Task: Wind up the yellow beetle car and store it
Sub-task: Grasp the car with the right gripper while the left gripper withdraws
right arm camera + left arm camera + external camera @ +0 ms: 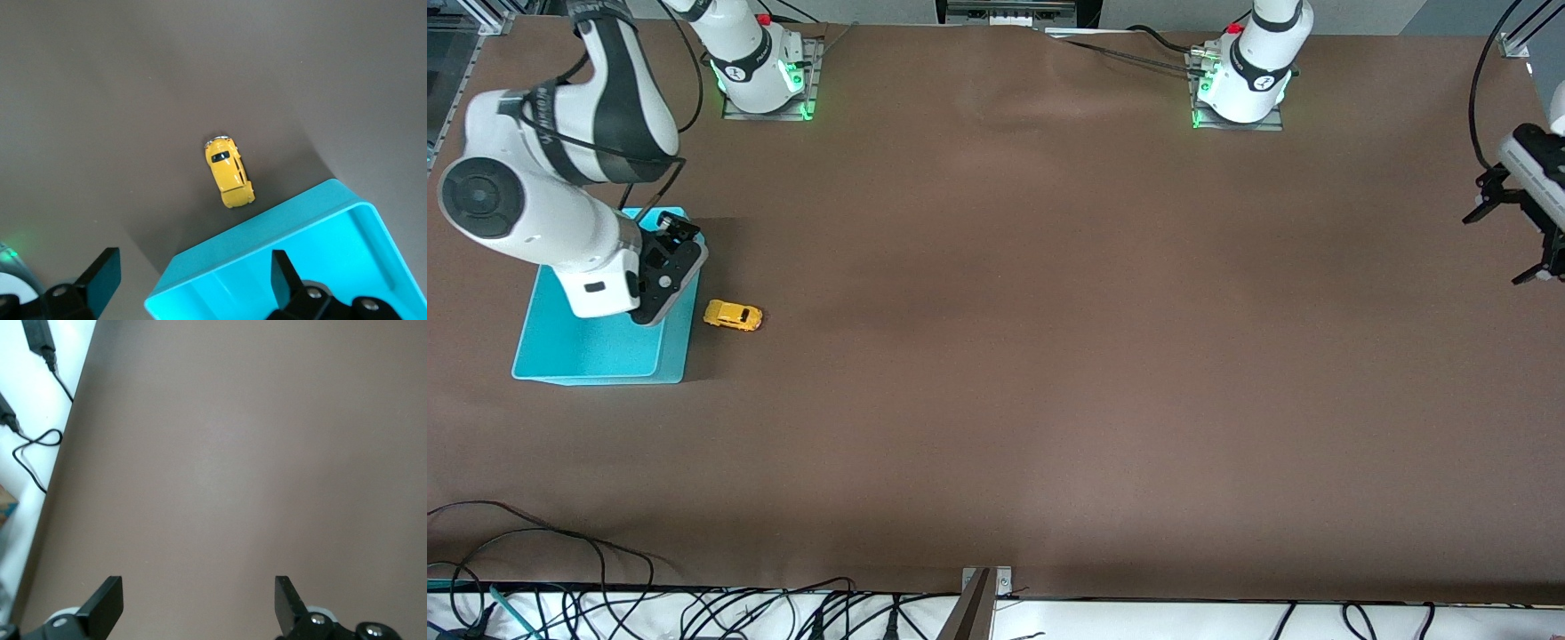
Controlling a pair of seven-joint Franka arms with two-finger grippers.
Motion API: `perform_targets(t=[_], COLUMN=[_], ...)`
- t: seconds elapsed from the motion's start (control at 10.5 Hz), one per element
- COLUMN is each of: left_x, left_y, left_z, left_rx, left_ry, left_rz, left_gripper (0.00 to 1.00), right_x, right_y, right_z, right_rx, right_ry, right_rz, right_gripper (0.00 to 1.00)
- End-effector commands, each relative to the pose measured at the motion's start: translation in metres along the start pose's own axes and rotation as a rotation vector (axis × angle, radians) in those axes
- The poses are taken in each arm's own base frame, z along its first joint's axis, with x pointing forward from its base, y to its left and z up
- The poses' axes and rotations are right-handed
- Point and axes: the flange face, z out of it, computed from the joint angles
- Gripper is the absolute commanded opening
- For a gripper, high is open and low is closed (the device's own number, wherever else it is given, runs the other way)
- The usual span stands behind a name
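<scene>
My right gripper will go next to the yellow beetle car beside the turquoise bin and close on the car's doors (731, 315) (229, 174), just ahead of its rear window.
The yellow beetle car (733, 316) stands on the brown table just outside the turquoise bin (587, 356), on the bin's side toward the left arm's end of the table. In the right wrist view the car (229, 172) lies apart from the bin's rim (267, 217). My right gripper (665, 276) hangs open and empty over the bin's wall next to the car; it also shows in the right wrist view (193, 277). My left gripper (1507, 244) waits open and empty over the table's left-arm end, with only bare table below it in the left wrist view (198, 603).
Cables (694, 613) and a metal bracket (980, 600) run along the table's edge nearest the front camera. More cables (40, 447) lie off the table's edge in the left wrist view. The arm bases (765, 76) stand at the table's robot side.
</scene>
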Motion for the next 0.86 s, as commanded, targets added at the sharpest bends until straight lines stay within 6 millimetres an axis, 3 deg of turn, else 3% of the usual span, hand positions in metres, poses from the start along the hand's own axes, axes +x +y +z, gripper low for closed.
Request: perform_targets(t=[0.0, 0.1, 0.19, 0.48, 0.57, 0.67, 0.76], left_x=[0.009, 0.015, 0.033, 0.077, 0.094, 0.103, 0.109], left_y=[0.002, 0.004, 0.011, 0.024, 0.029, 0.031, 0.033], left_z=[-0.035, -0.057, -0.066, -0.076, -0.074, -0.082, -0.078], left_rx=[-0.035, -0.030, -0.035, -0.032, -0.038, -0.026, -0.028], left_ry=[-0.035, -0.072, -0.115, -0.171, -0.188, -0.183, -0.197], left_rz=[-0.166, -0.247, -0.335, -0.562, -0.652, -0.783, -0.896], left_gripper=[1.00, 1.00, 1.00, 1.00, 1.00, 1.00, 1.00], right_x=[0.009, 0.012, 0.015, 0.009, 0.002, 0.002, 0.000], right_y=[-0.019, -0.016, -0.009, 0.021, 0.028, 0.028, 0.033], right_z=[0.039, 0.063, 0.087, 0.148, 0.161, 0.168, 0.182], right_rx=[-0.082, -0.107, -0.102, -0.114, -0.104, -0.101, -0.102], right_ry=[0.017, 0.041, 0.043, 0.062, 0.060, 0.060, 0.066], right_rz=[-0.124, -0.190, -0.232, -0.314, -0.318, -0.320, -0.312], right_gripper=[1.00, 1.00, 1.00, 1.00, 1.00, 1.00, 1.00])
